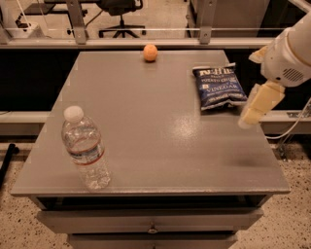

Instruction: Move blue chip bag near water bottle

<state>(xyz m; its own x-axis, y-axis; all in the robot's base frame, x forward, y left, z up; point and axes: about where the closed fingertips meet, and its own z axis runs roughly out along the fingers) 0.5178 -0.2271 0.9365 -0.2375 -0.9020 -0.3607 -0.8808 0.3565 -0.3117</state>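
My gripper needs to close on the blue chip bag's side (236, 93) that is nearest to the white arm, at a spot close to the near end of the bag.
The blue chip bag (219, 87) lies flat on the grey table (146, 131) at its far right, white lettering up. The water bottle (85, 149) stands upright near the table's front left corner, clear with a white cap and a red-and-white label band. My gripper (256, 105) hangs from the white arm (287, 53) at the right edge of the table, just right of and in front of the bag's near corner, above the tabletop and apart from the bag. It holds nothing that I can see.
A small orange ball (150, 52) sits at the table's far edge, middle. The table has drawers (150, 224) below its front edge. A rail and an office chair (121, 14) stand behind the table.
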